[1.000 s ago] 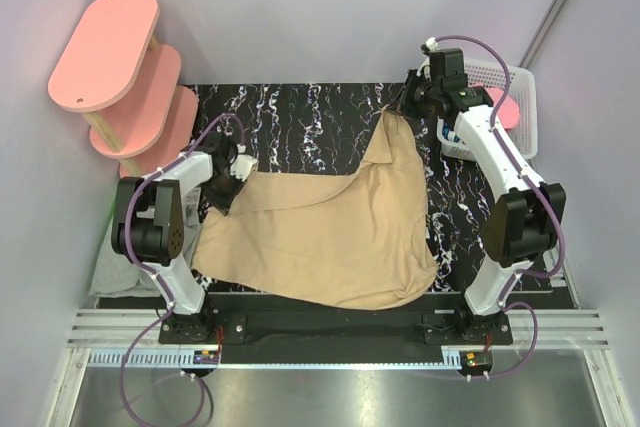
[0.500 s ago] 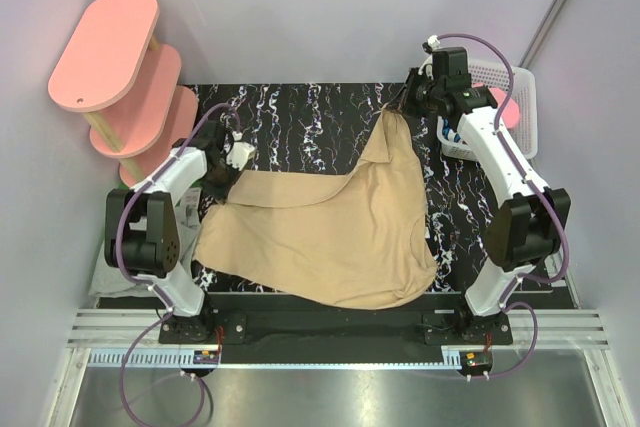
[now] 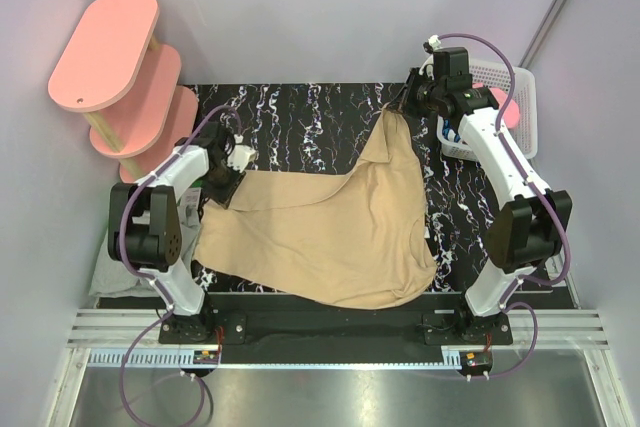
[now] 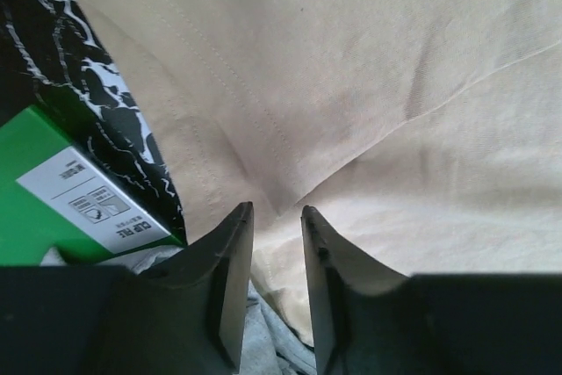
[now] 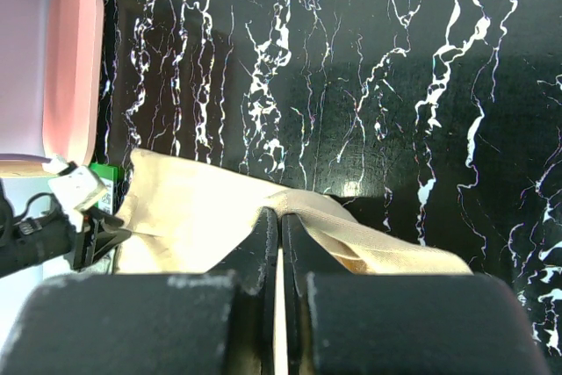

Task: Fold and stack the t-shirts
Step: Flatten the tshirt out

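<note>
The tan t-shirt's far edge sags aslant; my left gripper should pinch the folded flap's corner [image 4: 282, 206] before both grippers lift and straighten the t-shirt.
A tan t-shirt [image 3: 330, 232] lies spread over the black marbled table [image 3: 300, 112]. My right gripper [image 3: 405, 107] is shut on the shirt's far right corner and holds it raised at the back of the table. The right wrist view shows the cloth [image 5: 202, 217] pinched between its closed jaws [image 5: 281, 217]. My left gripper [image 3: 228, 183] is low over the shirt's left edge. In the left wrist view its jaws [image 4: 277, 210] stand a little apart over the tan cloth [image 4: 351, 85], with grey cloth [image 4: 263, 340] under them.
Pink oval shelves [image 3: 110, 47] stand at the back left. A white basket [image 3: 522, 97] holding something pink is at the back right. A grey cloth [image 3: 105, 272] lies off the table's left side. A green box [image 4: 44, 208] sits next to the left gripper.
My left gripper has risen slightly. The right gripper still holds the far corner in place.
</note>
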### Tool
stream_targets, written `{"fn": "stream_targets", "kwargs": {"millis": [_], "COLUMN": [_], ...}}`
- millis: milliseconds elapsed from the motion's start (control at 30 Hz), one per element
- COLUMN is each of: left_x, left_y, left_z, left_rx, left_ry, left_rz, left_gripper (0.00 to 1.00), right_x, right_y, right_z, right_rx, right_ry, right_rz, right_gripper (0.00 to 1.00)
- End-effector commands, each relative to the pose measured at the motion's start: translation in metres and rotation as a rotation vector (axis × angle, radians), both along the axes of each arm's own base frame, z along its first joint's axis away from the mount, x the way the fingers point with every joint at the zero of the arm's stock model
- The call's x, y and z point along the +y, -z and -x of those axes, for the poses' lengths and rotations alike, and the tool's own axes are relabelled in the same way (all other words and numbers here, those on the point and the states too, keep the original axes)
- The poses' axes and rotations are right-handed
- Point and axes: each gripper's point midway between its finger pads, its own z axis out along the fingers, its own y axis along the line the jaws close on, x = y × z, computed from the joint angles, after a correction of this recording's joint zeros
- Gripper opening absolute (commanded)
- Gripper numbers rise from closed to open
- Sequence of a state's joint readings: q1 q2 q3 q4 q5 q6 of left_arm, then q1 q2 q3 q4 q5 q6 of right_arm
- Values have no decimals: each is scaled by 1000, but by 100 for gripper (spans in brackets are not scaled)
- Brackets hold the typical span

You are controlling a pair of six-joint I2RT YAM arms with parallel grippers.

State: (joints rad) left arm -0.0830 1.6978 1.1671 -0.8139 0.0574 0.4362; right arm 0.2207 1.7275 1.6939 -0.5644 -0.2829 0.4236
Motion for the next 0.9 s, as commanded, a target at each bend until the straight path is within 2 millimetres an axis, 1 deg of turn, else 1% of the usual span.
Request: {"fn": "stream_targets", "kwargs": {"millis": [0, 33, 67, 100, 133, 167, 233, 267, 300, 367, 400, 467, 500, 533, 600, 633, 700, 767, 800, 833, 867], "left_x": [-3, -3, -3, -4, -4, -4, -3, -2, -3, -3, -4, -4, -3, -4, -3, -3, -3, -1, -1, -1, -1], "left_y": [-8, -9, -10, -12, -12, -11, -9, -7, -6, -3, -2, -1, -1, -1, 1, 2, 7, 10, 12, 13, 14], "left_z": [-15, -17, -17, -18, -18, -18, -18, -16, -16, -14, -14, -14, -14, -14, -12, -13, -11, -9, -9, -8, -7], "left_rx": [-35, -41, -44, -49, -49, -46, -42, -35, -32, -22, -20, -17, -17, -19, -10, -9, 8, 17, 21, 23, 28], "left_ry": [-2, -6, -5, -4, -6, -6, -9, -11, -6, -5, -6, -6, -3, -3, -4, -2, -4, -9, -8, -11, -7], "left_rz": [15, 15, 17, 20, 20, 19, 16, 12, 13, 18, 19, 19, 17, 19, 15, 14, 12, 3, 2, 3, 3], "left_gripper": [25, 20, 10, 7, 7, 14, 33, 37, 37, 33, 21, 13, 11, 13, 22, 31, 33, 42, 45, 46, 45], "right_x": [6, 6, 6, 6, 7, 7, 6, 7, 7, 7, 6, 7, 6, 7, 6, 7, 7, 7, 6, 7, 7], "right_y": [-36, -36, -36, -35, -35, -36, -34, -35, -35, -36, -36, -37, -37, -37, -37, -38, -37, -37, -37, -37, -35], "right_z": [5, 5, 5, 5, 5, 5, 4, 4, 4, 5, 4, 4, 4, 5, 4, 4, 5, 5, 4, 5, 5], "right_rx": [-101, -101, -99, -99, -96, -99, -94, -96, -96, -97, -99, -100, -100, -99, -99, -103, -98, -97, -100, -98, -93], "right_ry": [-28, -28, -29, -31, -33, -33, -32, -34, -35, -32, -33, -33, -32, -33, -32, -33, -34, -37, -34, -37, -35], "right_rz": [-31, -31, -31, -32, -33, -34, -35, -34, -36, -34, -34, -34, -34, -34, -34, -35, -36, -36, -35, -36, -35], "right_gripper": [0, 0, 0, 0, 0, 0, 0, 0, 0, 0, 0, 0, 0, 0, 0, 0, 0, 0, 0, 0, 0]}}
